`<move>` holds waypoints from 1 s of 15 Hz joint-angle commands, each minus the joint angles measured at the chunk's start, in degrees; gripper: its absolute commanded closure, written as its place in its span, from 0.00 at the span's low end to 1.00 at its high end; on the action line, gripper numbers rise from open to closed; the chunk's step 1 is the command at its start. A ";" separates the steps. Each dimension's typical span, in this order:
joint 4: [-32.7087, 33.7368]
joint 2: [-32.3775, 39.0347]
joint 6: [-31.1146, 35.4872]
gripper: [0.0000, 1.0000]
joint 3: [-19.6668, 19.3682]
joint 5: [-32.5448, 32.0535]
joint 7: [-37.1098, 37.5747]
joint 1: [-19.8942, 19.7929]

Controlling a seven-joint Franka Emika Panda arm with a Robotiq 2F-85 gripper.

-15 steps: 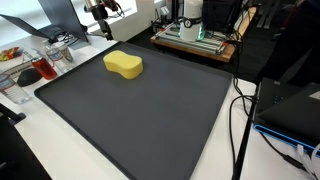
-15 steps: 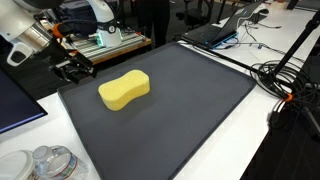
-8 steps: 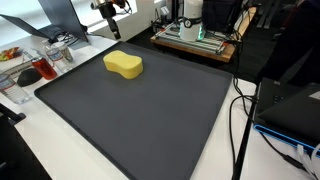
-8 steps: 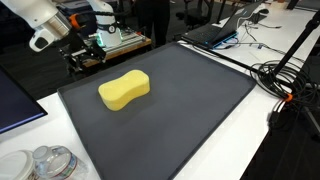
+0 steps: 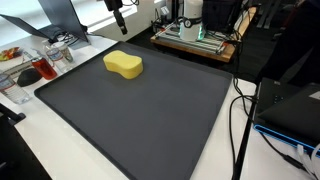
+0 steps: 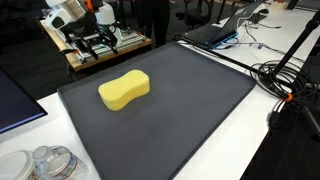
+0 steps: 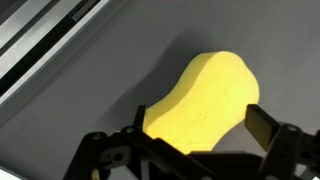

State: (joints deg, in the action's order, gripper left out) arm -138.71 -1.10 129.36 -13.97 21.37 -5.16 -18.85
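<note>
I should next lower my gripper to the narrow middle of the yellow sponge (image 5: 122,63) (image 7: 202,109) and close it there, between the sponge's two rounded ends.
A yellow peanut-shaped sponge (image 5: 123,65) lies flat on a dark grey mat (image 5: 150,120), toward the mat's far corner; it also shows in an exterior view as the sponge (image 6: 124,91) on the mat (image 6: 190,110). My gripper (image 6: 92,42) hangs in the air behind the mat's edge, well above the sponge and apart from it. It is barely in frame at the top of an exterior view, gripper (image 5: 119,8). In the wrist view the gripper (image 7: 200,128) is open, its two dark fingers framing the sponge (image 7: 205,95) far below. Nothing is held.
Clear cups and a red item (image 5: 40,65) stand beside the mat's left edge. Plastic containers (image 6: 45,162) sit at a near corner. A wooden bench with equipment (image 5: 195,38) is behind the mat. Cables (image 6: 285,85) and a laptop (image 6: 215,30) lie alongside.
The gripper has risen and drifted sideways behind the mat, staying open. The sponge has not moved.
</note>
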 commanded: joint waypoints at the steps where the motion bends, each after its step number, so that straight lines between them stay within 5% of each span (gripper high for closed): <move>1: -1.85 -5.26 -1.13 0.00 1.44 -5.80 7.20 3.45; 8: 2.96 -5.62 -8.41 0.00 8.24 -17.18 27.20 9.30; 15: 3.36 -5.24 -8.23 0.00 8.59 -16.70 27.57 10.27</move>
State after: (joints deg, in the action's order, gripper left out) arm -135.42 -6.34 121.23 -5.00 4.73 22.39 -8.96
